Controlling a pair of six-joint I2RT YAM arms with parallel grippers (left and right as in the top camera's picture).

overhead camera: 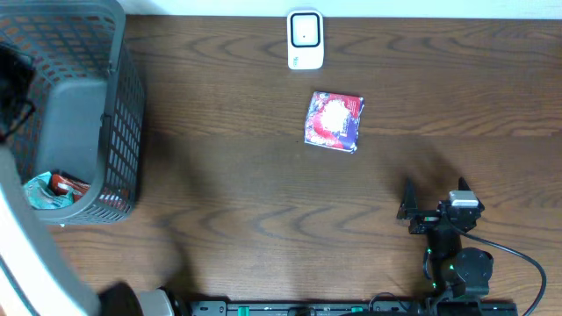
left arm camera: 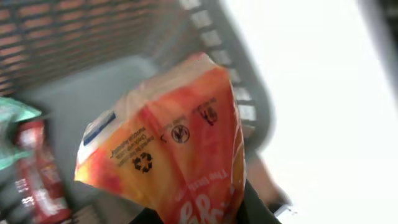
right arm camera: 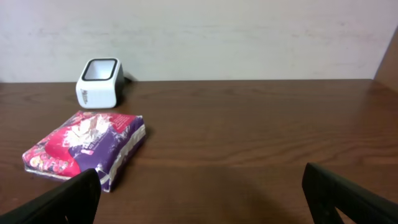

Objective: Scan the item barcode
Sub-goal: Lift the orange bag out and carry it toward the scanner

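My left gripper needs to let go of the orange snack bag against the red and purple packet's edge [overhead camera: 311,138] facing the grey basket.
In the left wrist view an orange snack bag [left arm camera: 174,155] with a recycling mark fills the frame, lifted above the grey basket's floor. My left gripper [left arm camera: 205,214] is shut on its lower end, and a dark finger [left arm camera: 256,208] shows beside it. The white barcode scanner [overhead camera: 305,39] [right arm camera: 99,82] stands at the table's far edge. A red and purple packet [overhead camera: 335,121] [right arm camera: 84,146] lies flat just in front of it. My right gripper [overhead camera: 435,200] [right arm camera: 205,186] rests low at the front right, open and empty, facing that packet.
The grey mesh basket [overhead camera: 123,105] [left arm camera: 236,74] takes up the far left of the table. A teal packet [overhead camera: 39,189] [left arm camera: 12,118] and a red packet [overhead camera: 66,184] [left arm camera: 37,168] lie inside it. The left arm's white body [overhead camera: 26,246] reaches over the basket.
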